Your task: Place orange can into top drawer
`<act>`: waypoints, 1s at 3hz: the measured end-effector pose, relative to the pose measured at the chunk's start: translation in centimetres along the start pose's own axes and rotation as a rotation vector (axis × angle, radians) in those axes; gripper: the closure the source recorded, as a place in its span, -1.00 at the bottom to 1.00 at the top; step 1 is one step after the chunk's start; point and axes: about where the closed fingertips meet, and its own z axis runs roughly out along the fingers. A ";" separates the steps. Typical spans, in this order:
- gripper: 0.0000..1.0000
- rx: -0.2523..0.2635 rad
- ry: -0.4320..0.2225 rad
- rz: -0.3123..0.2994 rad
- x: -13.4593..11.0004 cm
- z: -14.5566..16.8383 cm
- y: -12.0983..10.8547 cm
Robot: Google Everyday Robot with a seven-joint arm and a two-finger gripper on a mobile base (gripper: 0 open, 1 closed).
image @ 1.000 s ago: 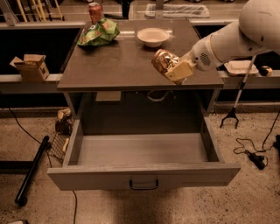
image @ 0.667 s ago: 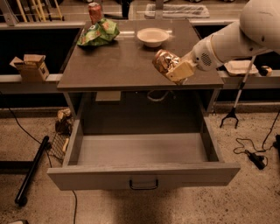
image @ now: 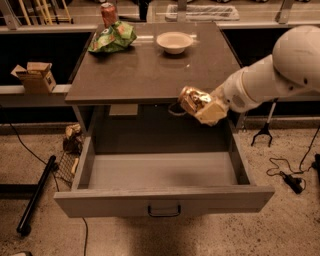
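Note:
My gripper should release the orange can on the middle of the open top drawer's bottom (image: 155, 158).
The orange can (image: 192, 99), mottled orange-gold with shiny ends, is held tilted in my gripper (image: 204, 106). The gripper is shut on it, just past the front edge of the tabletop (image: 150, 75) and above the right rear part of the top drawer. The top drawer (image: 160, 172) is pulled wide open below; its grey flat front panel has a small dark handle (image: 164, 210) at its centre. The drawer's inside shows a pale block and a round white-rimmed thing at its back. My white arm (image: 280, 70) reaches in from the right.
On the tabletop stand a red-orange can (image: 108, 14), a green chip bag (image: 112, 37) and a white bowl (image: 174, 42). A cardboard box (image: 36, 76) sits on a ledge at left. Cables and a black tool lie on the floor at right.
My gripper with the orange can has moved forward and down, off the tabletop's front right edge to over the open drawer.

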 end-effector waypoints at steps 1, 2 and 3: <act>1.00 -0.045 0.086 0.006 5.5 4.3 4.5; 1.00 -0.047 0.088 0.004 5.5 4.7 4.5; 1.00 -0.081 0.114 -0.028 6.1 9.6 5.1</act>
